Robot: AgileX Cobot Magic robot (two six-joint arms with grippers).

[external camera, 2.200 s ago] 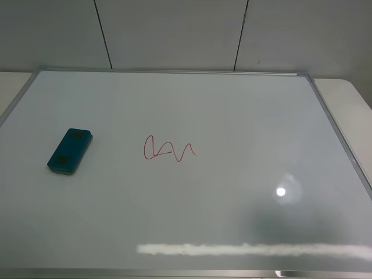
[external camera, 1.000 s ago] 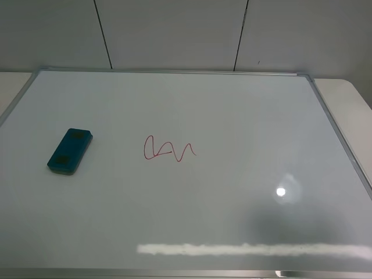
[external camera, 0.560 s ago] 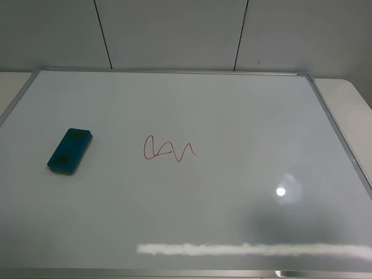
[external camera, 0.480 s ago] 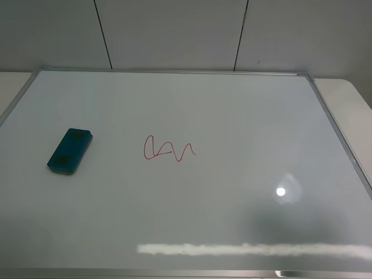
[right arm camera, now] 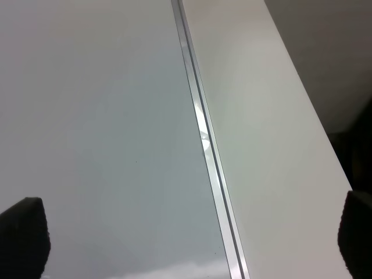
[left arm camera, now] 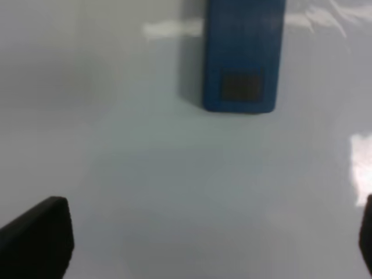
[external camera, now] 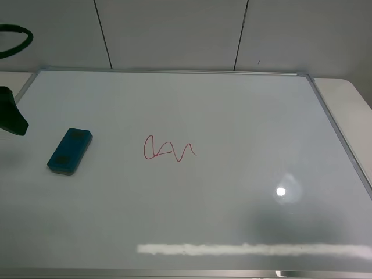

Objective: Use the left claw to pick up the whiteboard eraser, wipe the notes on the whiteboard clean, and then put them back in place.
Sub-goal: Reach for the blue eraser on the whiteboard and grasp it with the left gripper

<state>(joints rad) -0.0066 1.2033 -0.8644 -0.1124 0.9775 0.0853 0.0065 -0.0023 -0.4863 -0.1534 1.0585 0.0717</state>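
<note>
Next, my left gripper will go to the whiteboard eraser and close across the eraser's middle (external camera: pixel 70 147) (left arm camera: pixel 244 35), with its fingers on the eraser's long sides.
The teal-blue whiteboard eraser (external camera: pixel 70 151) lies flat on the left part of the whiteboard (external camera: pixel 250 116). The red squiggly notes (external camera: pixel 168 149) sit near the board's middle, to the right of the eraser. My left claw (external camera: pixel 13 116) comes in at the left edge, just left of the eraser and apart from it. In the left wrist view the eraser (left arm camera: pixel 243 55) lies ahead of the left claw (left arm camera: pixel 203 244), which is open and empty. My right gripper (right arm camera: pixel 189 238) is open and empty over the whiteboard's right frame (right arm camera: pixel 203 133); the exterior high view does not show it.
A black cable loop (external camera: pixel 16 39) hangs at the upper left. The board's silver frame (external camera: pixel 340 136) runs down the right side, with a strip of pale table (right arm camera: pixel 261 116) beyond it. A grey panelled wall (external camera: pixel 174 32) stands behind.
My left claw and its cable have come into the exterior high view at the left edge. Eraser and notes have not moved.
</note>
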